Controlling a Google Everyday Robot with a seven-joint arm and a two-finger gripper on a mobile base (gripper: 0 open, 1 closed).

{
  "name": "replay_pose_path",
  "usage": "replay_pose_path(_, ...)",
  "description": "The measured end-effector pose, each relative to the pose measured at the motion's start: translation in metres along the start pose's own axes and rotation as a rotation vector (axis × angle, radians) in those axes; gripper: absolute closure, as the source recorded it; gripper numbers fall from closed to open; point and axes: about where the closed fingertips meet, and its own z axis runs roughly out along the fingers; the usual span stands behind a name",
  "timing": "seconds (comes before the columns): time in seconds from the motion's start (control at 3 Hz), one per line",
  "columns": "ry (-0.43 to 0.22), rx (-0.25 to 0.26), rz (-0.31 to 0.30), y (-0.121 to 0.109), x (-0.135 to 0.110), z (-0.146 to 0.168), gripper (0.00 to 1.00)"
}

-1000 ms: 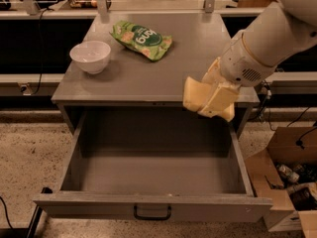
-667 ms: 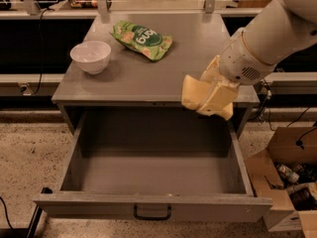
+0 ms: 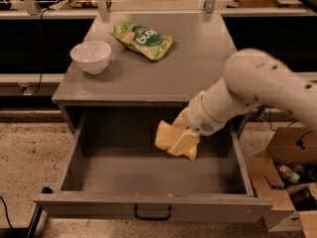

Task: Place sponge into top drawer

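The robot's gripper needs to release the sponge on the drawer's bottom near the front panel [image 3: 172, 171], a little toward the cardboard box.
The pale yellow sponge [image 3: 164, 135] hangs inside the open top drawer [image 3: 119, 175], right of its middle and a little above the floor. My gripper [image 3: 182, 144] is shut on the sponge, with its yellowish fingers [image 3: 184, 142] clamped on the sponge's right side. The white arm reaches down from the upper right and crosses the cabinet's front right corner. The drawer is pulled fully out, and its dark bar handle [image 3: 152, 213] is at the front centre.
On the grey cabinet top [image 3: 168, 76] stand a white bowl [image 3: 91, 56] at the left and a green snack bag [image 3: 141, 39] at the back. A cardboard box [image 3: 285, 182] with clutter sits on the floor right of the drawer.
The arm has moved down and left, carrying the sponge from the cabinet's front right edge into the open drawer.
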Motion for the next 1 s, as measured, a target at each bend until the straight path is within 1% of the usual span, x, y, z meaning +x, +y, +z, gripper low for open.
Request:
replay_pose_path(0.33, -0.02, -0.041, 0.005, 0.01, 0.019, 0.065, 1.0)
replay_pose_path(0.67, -0.028, -0.046, 0.012, 0.01, 0.024, 0.079, 1.0)
replay_pose_path(1.0, 0.038, -0.004, 0.023, 0.01, 0.038, 0.091, 1.0)
